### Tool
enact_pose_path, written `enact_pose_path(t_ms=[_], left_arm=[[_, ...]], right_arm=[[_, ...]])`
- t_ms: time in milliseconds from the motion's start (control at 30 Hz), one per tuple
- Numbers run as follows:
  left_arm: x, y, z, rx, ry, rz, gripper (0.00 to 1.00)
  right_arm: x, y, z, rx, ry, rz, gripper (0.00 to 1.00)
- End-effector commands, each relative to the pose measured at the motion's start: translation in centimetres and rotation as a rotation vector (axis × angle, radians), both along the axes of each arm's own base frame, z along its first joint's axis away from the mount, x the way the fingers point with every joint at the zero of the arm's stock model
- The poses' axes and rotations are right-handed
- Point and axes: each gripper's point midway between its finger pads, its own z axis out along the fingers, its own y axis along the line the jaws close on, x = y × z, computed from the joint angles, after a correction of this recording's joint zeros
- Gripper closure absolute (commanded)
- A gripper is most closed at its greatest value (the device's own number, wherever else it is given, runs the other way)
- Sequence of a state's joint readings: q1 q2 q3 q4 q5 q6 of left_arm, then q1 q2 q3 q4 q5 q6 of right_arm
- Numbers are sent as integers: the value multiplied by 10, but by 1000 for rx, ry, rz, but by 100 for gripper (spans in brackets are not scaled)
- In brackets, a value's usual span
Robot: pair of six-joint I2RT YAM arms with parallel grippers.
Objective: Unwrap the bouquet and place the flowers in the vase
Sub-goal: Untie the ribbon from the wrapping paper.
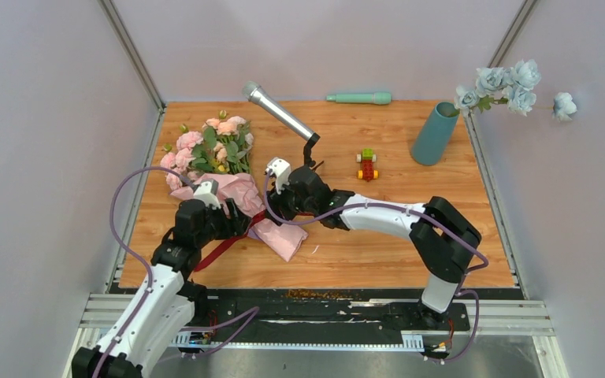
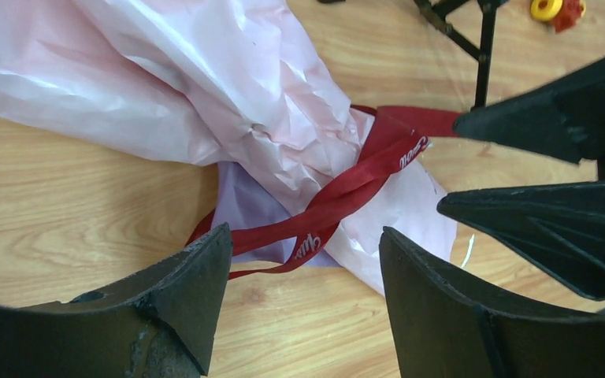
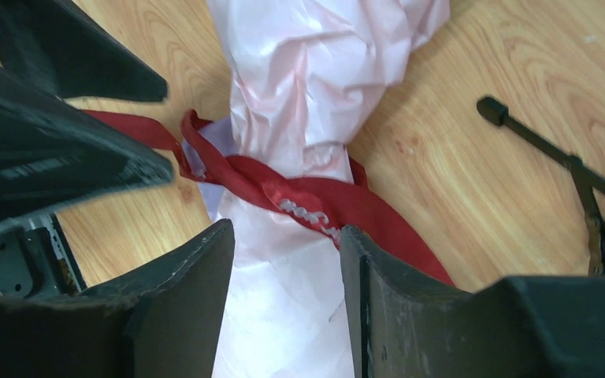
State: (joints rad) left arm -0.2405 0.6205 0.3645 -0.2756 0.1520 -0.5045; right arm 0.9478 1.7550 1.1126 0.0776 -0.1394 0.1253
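Observation:
The dark red ribbon crosses over itself at the narrow part of the wrap, so my right gripper will grab the upper piece of ribbon nearer my left gripper [image 3: 248, 179] and pull it loose.
The bouquet [image 1: 209, 146] lies on its side at the left of the table, roses toward the back. Its pink-lilac paper wrap [image 1: 244, 197] trails toward the front. A dark red ribbon [image 2: 347, 189] is looped loosely around the wrap's narrow part [image 3: 283, 189]. My left gripper [image 2: 306, 236] is open over the ribbon, with ribbon and wrap between its fingers. My right gripper [image 3: 286, 232] is open above the wrap, its right fingertip [image 3: 354, 244] next to the ribbon. The two grippers face each other closely [image 1: 256, 214]. The teal vase [image 1: 435, 132] stands at the back right.
A microphone [image 1: 280, 114] on a black stand [image 3: 567, 165] rises just behind the wrap. A small toy car [image 1: 368, 164] sits mid-table. A mint-green rod [image 1: 358, 98] lies at the back edge. Pale blue flowers [image 1: 512, 87] hang over the vase.

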Motion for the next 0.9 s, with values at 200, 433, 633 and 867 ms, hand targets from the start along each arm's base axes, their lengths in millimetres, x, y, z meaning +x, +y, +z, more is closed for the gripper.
enact_pose_path(t_ms=[200,433,633,867], left_arm=[[12,-15,6,0,-49,-97,17],[14,-11,-6,20,-22,-81,26],[17,-13,-12,22,-8,-87,36],[19,-13,-20,30,9,-88,41]], right_arm=[[12,32,7,-2,-31,112,43],[16,40,-5,-34,-10,142,49],[16,42,-10,-42,3,149,59],[16,42,-11,-43,6,148,76]])
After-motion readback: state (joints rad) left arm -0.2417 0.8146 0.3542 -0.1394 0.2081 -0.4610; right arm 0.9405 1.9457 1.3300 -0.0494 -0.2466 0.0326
